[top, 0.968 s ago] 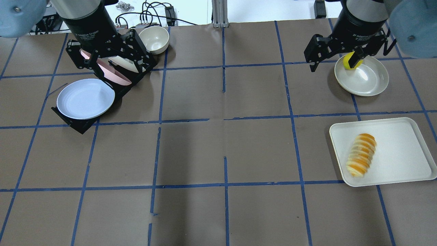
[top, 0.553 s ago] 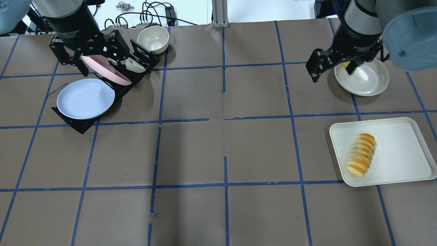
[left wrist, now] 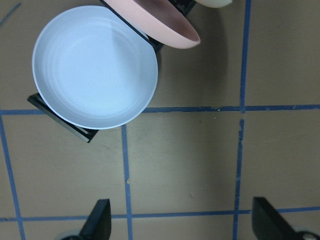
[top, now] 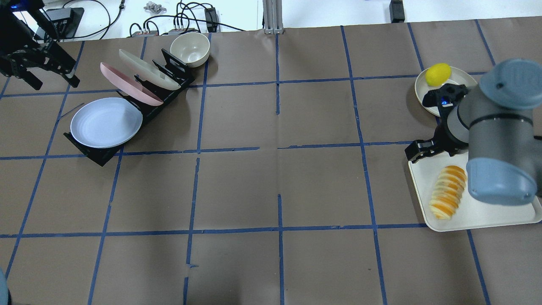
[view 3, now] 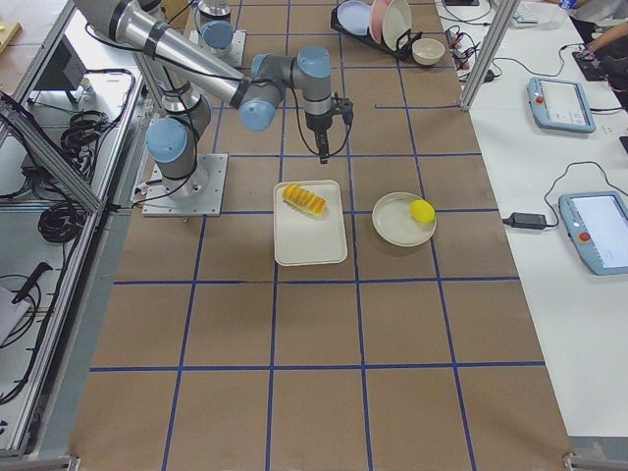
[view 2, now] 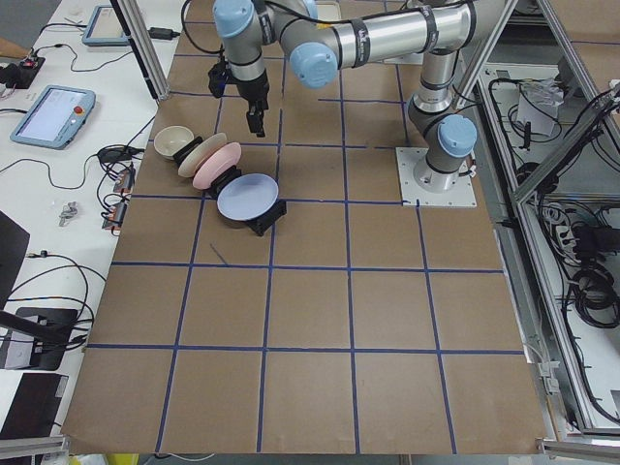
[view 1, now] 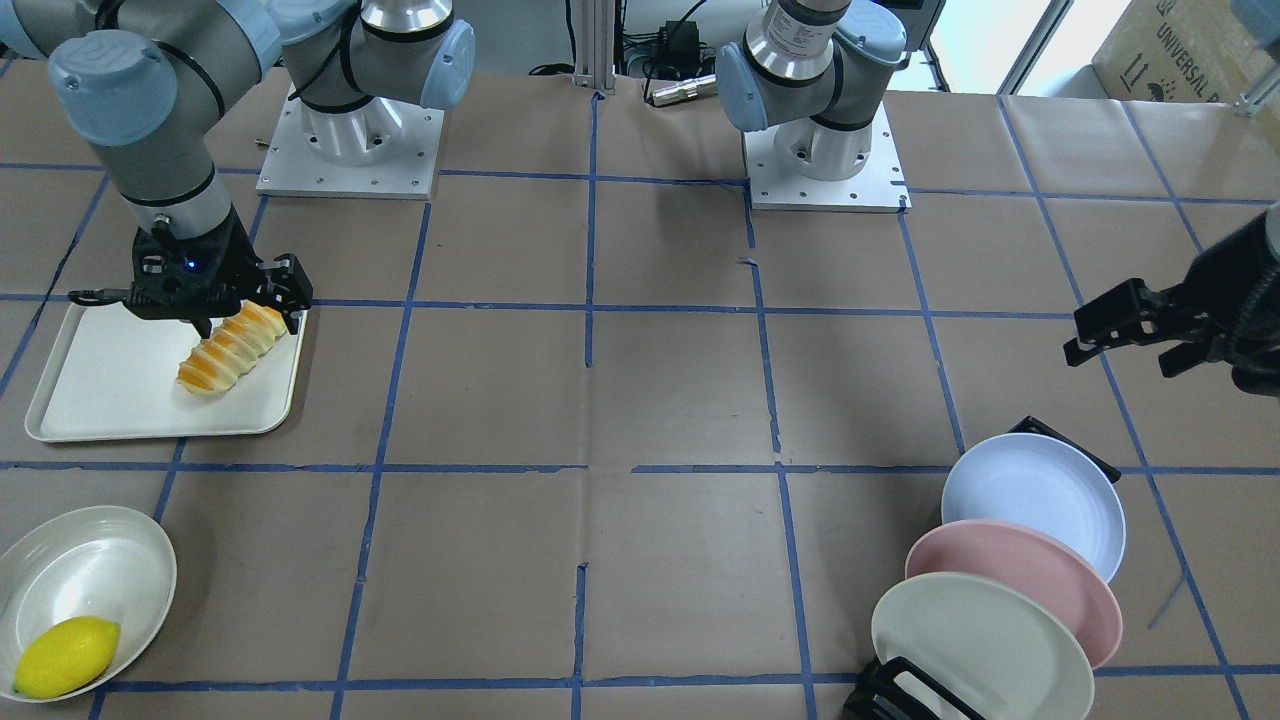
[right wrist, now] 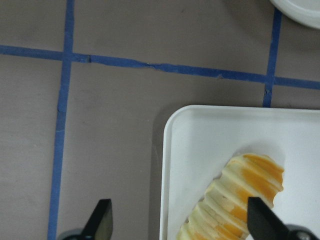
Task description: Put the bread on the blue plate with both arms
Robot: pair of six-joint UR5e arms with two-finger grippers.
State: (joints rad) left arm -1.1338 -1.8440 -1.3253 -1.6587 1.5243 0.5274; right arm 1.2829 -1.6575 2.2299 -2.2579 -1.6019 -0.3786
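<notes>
Next, the robot's right gripper needs to move down to the striped bread's middle (view 1: 233,346) (right wrist: 223,207) and close there, leaving both ends of the bread free above the white tray.
The striped bread (top: 448,192) lies on a white tray (top: 499,212) at the near right; it also shows in the front view (view 1: 230,348). My right gripper (top: 432,156) is open and empty above the tray's far left corner. In the right wrist view one finger hangs over the table and the other over the bread's end (right wrist: 235,205). The blue plate (top: 106,123) leans in the front slot of a black rack at the far left. My left gripper (top: 54,82) is open and empty, left of the rack and apart from it. The plate shows in the left wrist view (left wrist: 95,65).
A pink plate (top: 131,84) and a cream plate (top: 148,70) stand in the rack (top: 101,156) behind the blue one. A cream bowl (top: 190,48) sits beyond them. A yellow lemon (top: 438,74) lies in a cream dish (top: 423,99) beyond the tray.
My left gripper has moved left, off the rack. My right gripper has moved from above the lemon dish toward the near side, to the tray's corner by the bread.
</notes>
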